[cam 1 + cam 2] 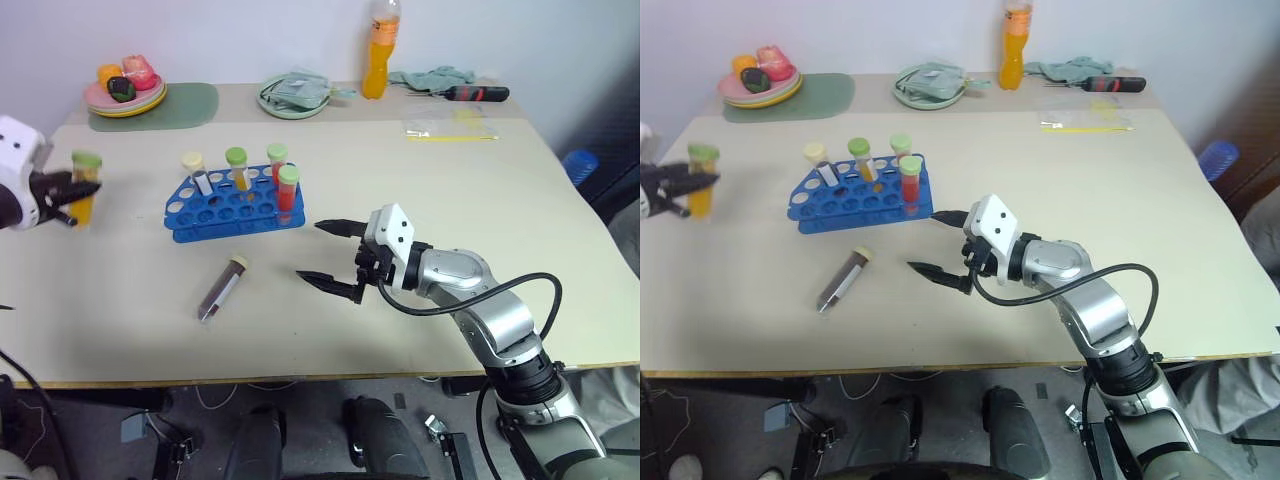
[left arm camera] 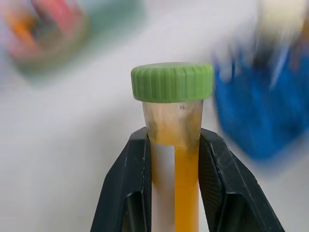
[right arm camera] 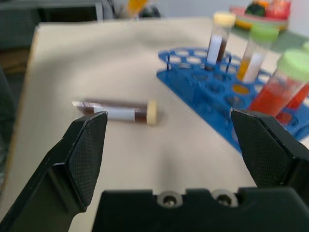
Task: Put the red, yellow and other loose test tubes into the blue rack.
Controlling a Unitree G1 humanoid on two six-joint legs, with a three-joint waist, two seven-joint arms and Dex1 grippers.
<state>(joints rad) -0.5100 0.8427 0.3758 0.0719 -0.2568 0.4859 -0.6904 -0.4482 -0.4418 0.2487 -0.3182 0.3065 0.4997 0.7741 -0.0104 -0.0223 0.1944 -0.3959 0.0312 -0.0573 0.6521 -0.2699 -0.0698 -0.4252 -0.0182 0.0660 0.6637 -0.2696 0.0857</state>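
Next, my left gripper lets go of its yellow tube in the front row of the blue rack, in front of the other yellow tube (image 1: 246,211).
The blue rack (image 1: 225,212) stands left of the table's middle and holds several upright capped tubes, some red (image 1: 287,190) and one yellow (image 1: 238,168). At the table's left edge my left gripper (image 1: 72,190) is shut on a yellow tube with a green cap (image 2: 172,82), held upright above the tabletop. A dark brown tube with a cream cap (image 1: 222,288) lies flat in front of the rack. My right gripper (image 1: 309,250) is open just to the right of that tube, fingers pointing toward it, nothing between them; the right wrist view shows the brown tube (image 3: 118,111) ahead.
Along the far edge stand a plate of toy fruit (image 1: 125,92) on a green mat (image 1: 185,105), a plate with a cloth (image 1: 292,96), an orange bottle (image 1: 378,50), a screwdriver (image 1: 476,93) and a plastic bag (image 1: 450,128).
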